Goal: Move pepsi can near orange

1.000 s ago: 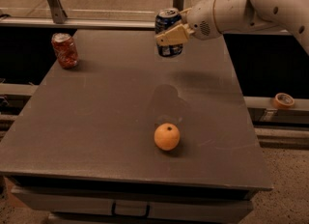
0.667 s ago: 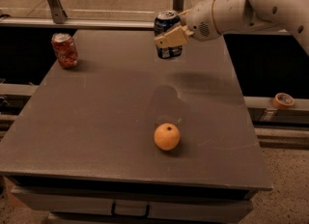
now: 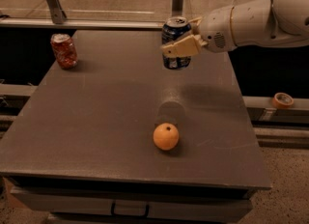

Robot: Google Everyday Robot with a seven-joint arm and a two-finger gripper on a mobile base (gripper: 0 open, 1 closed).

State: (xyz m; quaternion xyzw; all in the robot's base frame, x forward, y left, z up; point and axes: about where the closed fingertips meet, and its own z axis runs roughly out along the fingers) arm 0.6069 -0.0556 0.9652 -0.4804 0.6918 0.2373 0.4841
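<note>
Next, the gripper releases the pepsi can on the grey table [image 3: 184, 119] behind the orange, almost touching it.
The pepsi can [image 3: 175, 31], dark blue with a silver top, hangs upright in the air over the far middle of the table. My gripper [image 3: 179, 46] comes in from the right on a white arm and is shut on the can, one tan finger across its front. The can's shadow lies on the table a little behind the orange [image 3: 166, 136], which rests near the front middle of the table.
A dented red soda can [image 3: 63, 50] stands at the far left of the dark grey table [image 3: 96, 121]. A roll of tape [image 3: 283, 100] lies on a ledge to the right. A rail runs behind the table.
My gripper has carried the pepsi can slightly nearer, toward the orange. The orange and red can have not moved.
</note>
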